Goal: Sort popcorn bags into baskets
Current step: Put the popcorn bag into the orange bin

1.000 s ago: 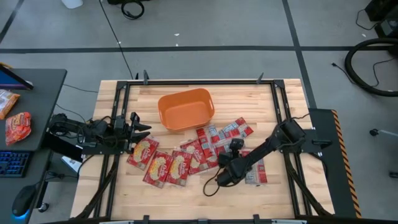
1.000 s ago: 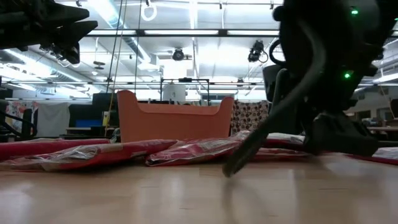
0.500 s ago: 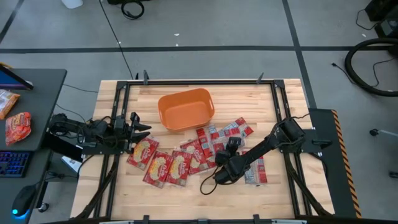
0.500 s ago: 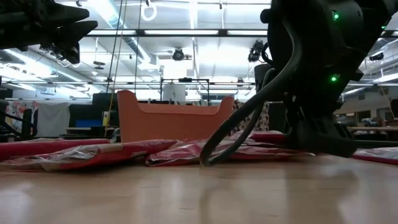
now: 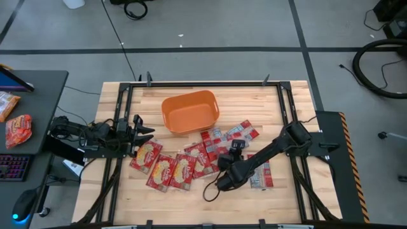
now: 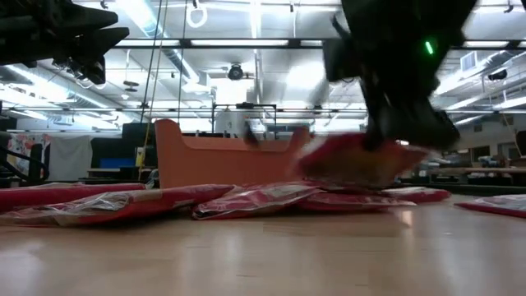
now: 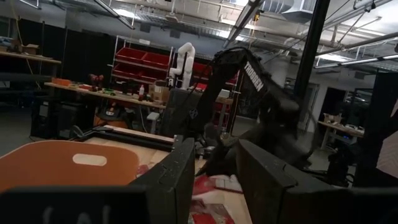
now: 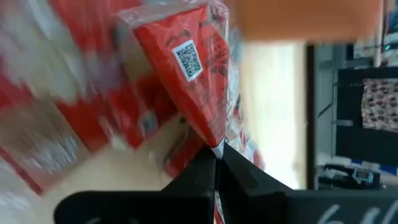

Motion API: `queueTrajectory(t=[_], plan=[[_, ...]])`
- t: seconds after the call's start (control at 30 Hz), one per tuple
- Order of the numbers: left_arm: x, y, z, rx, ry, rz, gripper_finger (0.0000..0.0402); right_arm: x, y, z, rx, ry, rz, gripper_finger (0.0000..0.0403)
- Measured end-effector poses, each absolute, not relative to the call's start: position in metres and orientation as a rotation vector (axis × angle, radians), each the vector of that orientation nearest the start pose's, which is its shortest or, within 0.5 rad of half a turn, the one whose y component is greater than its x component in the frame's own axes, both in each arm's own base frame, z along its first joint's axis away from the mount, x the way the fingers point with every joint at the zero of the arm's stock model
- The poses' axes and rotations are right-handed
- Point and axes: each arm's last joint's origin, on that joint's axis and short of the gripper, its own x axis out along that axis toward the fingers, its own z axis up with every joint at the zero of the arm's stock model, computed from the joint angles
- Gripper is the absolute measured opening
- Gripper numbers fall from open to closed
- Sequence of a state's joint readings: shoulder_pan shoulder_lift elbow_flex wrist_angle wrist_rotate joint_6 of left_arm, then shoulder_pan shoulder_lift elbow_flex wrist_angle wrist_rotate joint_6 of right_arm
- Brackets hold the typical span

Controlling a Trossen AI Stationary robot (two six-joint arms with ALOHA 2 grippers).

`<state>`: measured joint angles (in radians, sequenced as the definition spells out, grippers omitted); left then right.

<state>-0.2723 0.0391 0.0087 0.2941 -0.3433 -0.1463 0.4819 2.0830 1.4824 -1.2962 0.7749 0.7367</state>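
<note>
My right gripper is going to release the red popcorn bag inside the orange basket point(image 5: 196, 117), near the edge that faces the other bags.
Several red popcorn bags lie flat on the wooden table, some near the left point(image 5: 166, 168) and some right of the middle point(image 5: 241, 132). The orange basket point(image 5: 190, 112) stands on the far middle of the table, also in the low view point(image 6: 226, 156). My right gripper point(image 8: 216, 158) is shut on one popcorn bag point(image 8: 186, 68), which hangs above the others in the low view point(image 6: 353, 160). In the high view my right gripper point(image 5: 224, 163) is over the middle pile. My left gripper point(image 5: 143, 132) waits open at the table's left side, nothing between its fingers point(image 7: 214, 180). My right gripper pinches a corner point(image 8: 214, 144) of the red popcorn bag between its two shut fingertips. The bag is lifted clear of the table and the other bags, tilted, with its QR-code side toward the wrist camera.
A black cable loop point(image 5: 210, 189) hangs in the air from my right arm. A dark side desk at the left carries two orange-red snack packs point(image 5: 18, 129) and a keyboard. Black frame rails point(image 5: 121, 102) run along the table's edges.
My right gripper has shifted a little toward the table's left and far edges and risen. It has taken hold of one popcorn bag, which is now lifted clear of the pile where it lay flat before.
</note>
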Motion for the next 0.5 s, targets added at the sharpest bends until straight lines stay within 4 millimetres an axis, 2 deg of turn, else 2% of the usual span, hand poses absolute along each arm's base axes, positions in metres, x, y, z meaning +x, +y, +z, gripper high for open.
queueTrajectory(t=[0.3,0.4,0.5], plan=[[0.094,-0.016,0.191,-0.226,-0.256,0.052,0.0123,0.366,0.165,0.229,-0.546,1.024,-0.644,0.0008],[0.094,-0.016,0.191,-0.226,-0.256,0.052,0.0123,0.379,0.162,0.241,-0.576,0.949,-0.64,0.0007],[0.094,-0.016,0.191,-0.226,-0.256,0.052,0.0123,0.395,0.152,0.243,-0.589,0.921,-0.606,0.001]])
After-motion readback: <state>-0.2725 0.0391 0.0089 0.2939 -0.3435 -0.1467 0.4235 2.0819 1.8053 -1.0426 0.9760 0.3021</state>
